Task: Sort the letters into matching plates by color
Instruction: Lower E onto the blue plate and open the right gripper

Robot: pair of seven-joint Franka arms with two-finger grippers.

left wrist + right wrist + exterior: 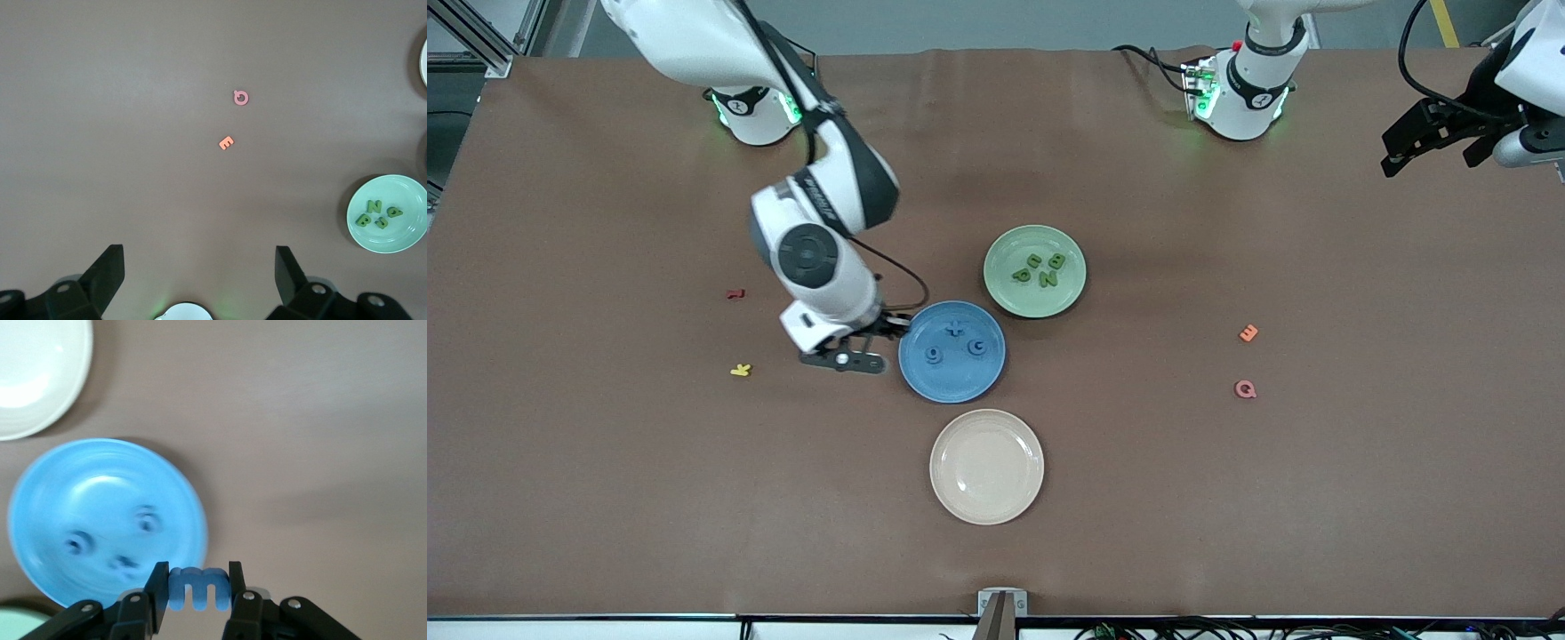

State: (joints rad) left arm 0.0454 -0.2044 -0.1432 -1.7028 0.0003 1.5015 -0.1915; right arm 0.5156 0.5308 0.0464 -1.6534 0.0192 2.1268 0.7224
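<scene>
My right gripper is to release the blue letter m on the blue plate's bare part [950,372] [105,485] toward the cream plate.
My right gripper [887,325] [197,577] is shut on a blue letter m [197,587], pinched flat between the two fingers. It hangs just over the rim of the blue plate [951,384] [67,493], on the side toward the right arm's end of the table. In that plate lie a blue plus [955,329], a G [977,347] and a 9 [934,356]. The pale green plate [1009,244] [408,235], farther from the front camera, holds a cluster of green letters [1040,269] [377,215]. My left gripper [1405,153] [200,259] waits open and empty, high at the left arm's end.
A cream plate [987,500] [27,360] lies nearer to the front camera than the blue one. An orange letter [1248,333] [226,143] and a pink letter [1245,388] [241,98] lie toward the left arm's end. A red letter [735,293] and a yellow letter [741,370] lie toward the right arm's end.
</scene>
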